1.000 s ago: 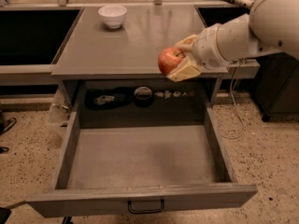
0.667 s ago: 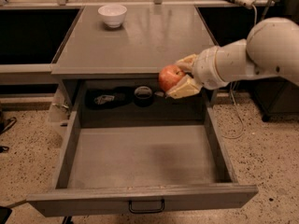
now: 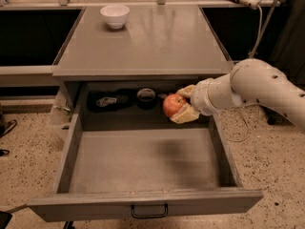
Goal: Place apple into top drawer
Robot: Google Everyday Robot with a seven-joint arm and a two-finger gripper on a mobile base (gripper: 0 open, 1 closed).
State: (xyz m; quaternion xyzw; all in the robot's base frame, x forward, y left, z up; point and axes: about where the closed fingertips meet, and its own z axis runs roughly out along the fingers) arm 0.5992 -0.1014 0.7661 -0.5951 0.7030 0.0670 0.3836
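Observation:
The robot's gripper will release the apple on the bare drawer's bottom (image 3: 161, 140), in front of the round dark item. The apple still hangs above the drawer floor.
The red-orange apple (image 3: 173, 104) is held in my gripper (image 3: 180, 105), whose pale fingers (image 3: 186, 114) close on it from the right. The white arm reaches in from the right side. The apple hangs over the back right part of the open top drawer (image 3: 143, 159), a wide grey metal drawer with a bare flat bottom and a small dark front handle (image 3: 149, 211). The apple is above the drawer floor and does not touch it.
A white bowl (image 3: 115, 15) stands at the back left of the grey counter top (image 3: 147, 37). Dark small objects (image 3: 108, 100) and a round dark item (image 3: 146, 96) lie at the drawer's back. A cable (image 3: 259, 27) hangs at the right. Speckled floor surrounds the cabinet.
My gripper with the apple has moved down and a little toward the front, from the height of the counter edge to the back of the open drawer.

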